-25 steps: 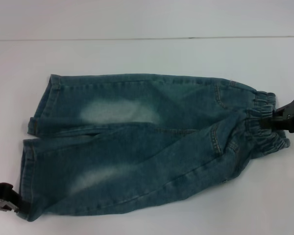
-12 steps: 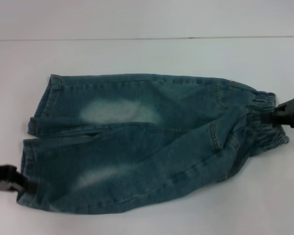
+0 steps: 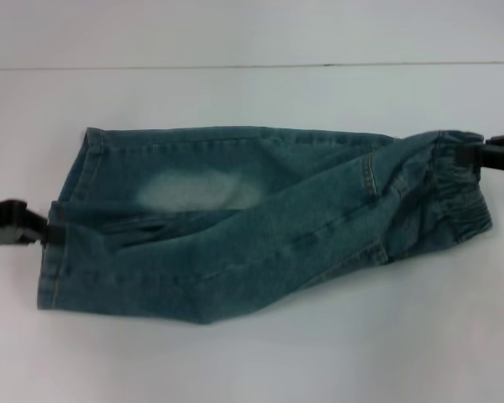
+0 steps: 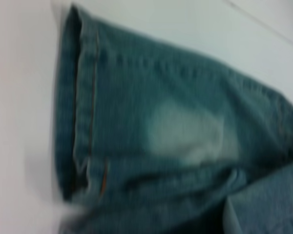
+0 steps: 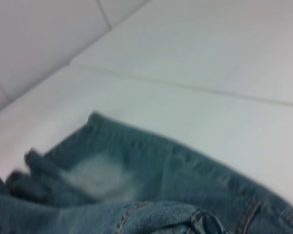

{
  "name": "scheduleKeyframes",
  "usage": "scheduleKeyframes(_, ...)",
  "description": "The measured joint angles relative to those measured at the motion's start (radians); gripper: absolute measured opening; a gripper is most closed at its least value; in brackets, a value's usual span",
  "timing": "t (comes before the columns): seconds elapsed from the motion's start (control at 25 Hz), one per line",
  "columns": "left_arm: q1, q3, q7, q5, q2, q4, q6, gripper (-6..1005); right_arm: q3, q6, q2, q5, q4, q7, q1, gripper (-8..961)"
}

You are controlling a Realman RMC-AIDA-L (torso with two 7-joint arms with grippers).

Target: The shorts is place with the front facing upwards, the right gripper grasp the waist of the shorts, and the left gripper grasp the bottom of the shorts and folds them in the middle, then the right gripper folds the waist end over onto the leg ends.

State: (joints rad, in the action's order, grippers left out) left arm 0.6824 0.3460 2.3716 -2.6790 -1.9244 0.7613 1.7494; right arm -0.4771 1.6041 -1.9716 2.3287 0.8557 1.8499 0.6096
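Observation:
My left gripper is going to release the near leg's bottom, now still on the near side of the far leg, on the far corner of the far leg's hem (image 3: pixel 96 141) (image 4: pixel 85 29).
The blue-green denim shorts (image 3: pixel 260 227) lie across the white table, waist to the right and leg ends to the left. The near leg is raised and drawn over the far leg, hiding part of it; one pale patch (image 3: pixel 193 189) still shows. My left gripper (image 3: pixel 44 232) is at the left edge, shut on the bottom of the shorts (image 3: pixel 55 269). At the right edge my right gripper (image 3: pixel 470 155) is shut on the gathered waist (image 3: pixel 458 201). The left wrist view shows the far leg's hem (image 4: pixel 78 97) and the pale patch (image 4: pixel 185 134). The right wrist view shows denim (image 5: pixel 151 185) and the white table.
The white table (image 3: pixel 252 361) runs on all sides of the shorts. A thin seam line (image 3: pixel 235 66) crosses the back of it, with a pale wall beyond.
Both grippers have moved away from me, carrying the near hem and the near end of the waistband. The near leg now lies over much of the far leg, and its pale patch is hidden.

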Motion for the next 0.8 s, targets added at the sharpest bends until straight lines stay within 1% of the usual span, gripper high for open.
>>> scheduleKeyframes(0.2,0.010,0.009,-0.014,0.082,0.001,-0.026,-0.112,0,0.008,-0.057,-0.024,-0.093,-0.017,-0.031,-0.037,44)
scheduleKeyframes(0.24,0.010,0.009,-0.014,0.082,0.001,-0.026,-0.112,1,0.008,-0.057,-0.024,-0.093,-0.017,-0.031,-0.037,44)
scheduleKeyframes(0.44,0.011,0.010,-0.019,0.111,-0.003,-0.037,-0.203,1,0.012,-0.126,-0.022,-0.150,-0.095,-0.100,-0.044,44)
scheduleKeyframes(0.52,0.009,0.010,-0.028,0.119,-0.008,-0.045,-0.247,1,0.012,-0.172,-0.027,-0.170,-0.130,-0.151,-0.044,44)
scheduleKeyframes(0.56,0.008,0.010,-0.032,0.121,-0.009,-0.050,-0.264,1,0.012,-0.172,-0.027,-0.170,-0.130,-0.151,-0.044,44)
scheduleKeyframes(0.68,0.012,0.012,-0.047,0.128,-0.010,-0.064,-0.302,1,0.013,-0.233,-0.035,-0.203,-0.166,-0.194,-0.047,45)
scheduleKeyframes(0.72,0.014,0.013,-0.052,0.130,-0.010,-0.066,-0.310,1,0.014,-0.272,-0.037,-0.228,-0.198,-0.219,-0.050,45)
scheduleKeyframes(0.8,0.021,0.020,-0.062,0.134,-0.014,-0.066,-0.333,1,0.014,-0.289,-0.037,-0.239,-0.210,-0.229,-0.050,45)
